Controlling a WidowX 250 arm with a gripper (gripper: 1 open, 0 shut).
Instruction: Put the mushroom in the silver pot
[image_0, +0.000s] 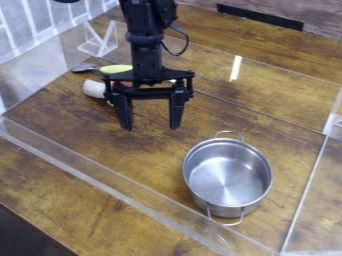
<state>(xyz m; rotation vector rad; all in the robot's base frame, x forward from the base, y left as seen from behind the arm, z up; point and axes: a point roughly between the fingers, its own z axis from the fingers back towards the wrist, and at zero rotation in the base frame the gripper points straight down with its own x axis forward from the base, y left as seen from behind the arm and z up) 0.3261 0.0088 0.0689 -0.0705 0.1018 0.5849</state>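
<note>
Next, the robot's gripper should move to the reddish-brown cap (112, 97) of the mushroom, next to its white stem, and close there.
The mushroom (98, 88) lies on its side on the wooden table at the left, its white stem showing and its reddish-brown cap mostly hidden behind my gripper's left finger. My gripper (151, 124) hangs open just right of and in front of it, black fingers (128, 112) spread wide and pointing down, with nothing between them. The silver pot (227, 175) stands empty at the front right, well apart from the gripper.
A yellow-green banana-like piece (118, 69) lies behind the mushroom. A clear acrylic stand (96, 40) sits at the back left. Clear acrylic walls (120, 185) border the table at the front and right. A white strip (235, 68) stands right of the arm.
</note>
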